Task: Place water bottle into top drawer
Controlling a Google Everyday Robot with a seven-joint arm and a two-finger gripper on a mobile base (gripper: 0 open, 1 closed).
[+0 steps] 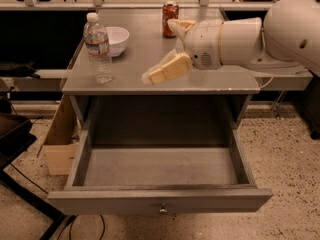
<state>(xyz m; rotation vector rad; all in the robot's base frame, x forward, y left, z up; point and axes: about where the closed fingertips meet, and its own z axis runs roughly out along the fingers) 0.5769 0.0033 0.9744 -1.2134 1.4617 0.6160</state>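
Next, my gripper will go to the water bottle near the white bowl and close around its middle, at the label band (pixel 99 54).
The water bottle (pixel 98 48), clear with a white cap and a label band, stands upright near the left front of the grey counter (pixel 150 49). My gripper (pixel 160 50) hovers over the middle of the counter, to the right of the bottle and apart from it, open and empty, with its tan fingers (pixel 167 69) spread wide. The top drawer (pixel 160 200) is pulled out below the counter, its inside bare, with a small round knob (pixel 162 209) on its front panel.
A red soda can (pixel 170 18) stands at the back of the counter behind my gripper. A white bowl (pixel 116 39) sits just behind the bottle. A cardboard box (pixel 60 141) leans on the floor left of the drawer. My arm (pixel 260 34) covers the counter's right side.
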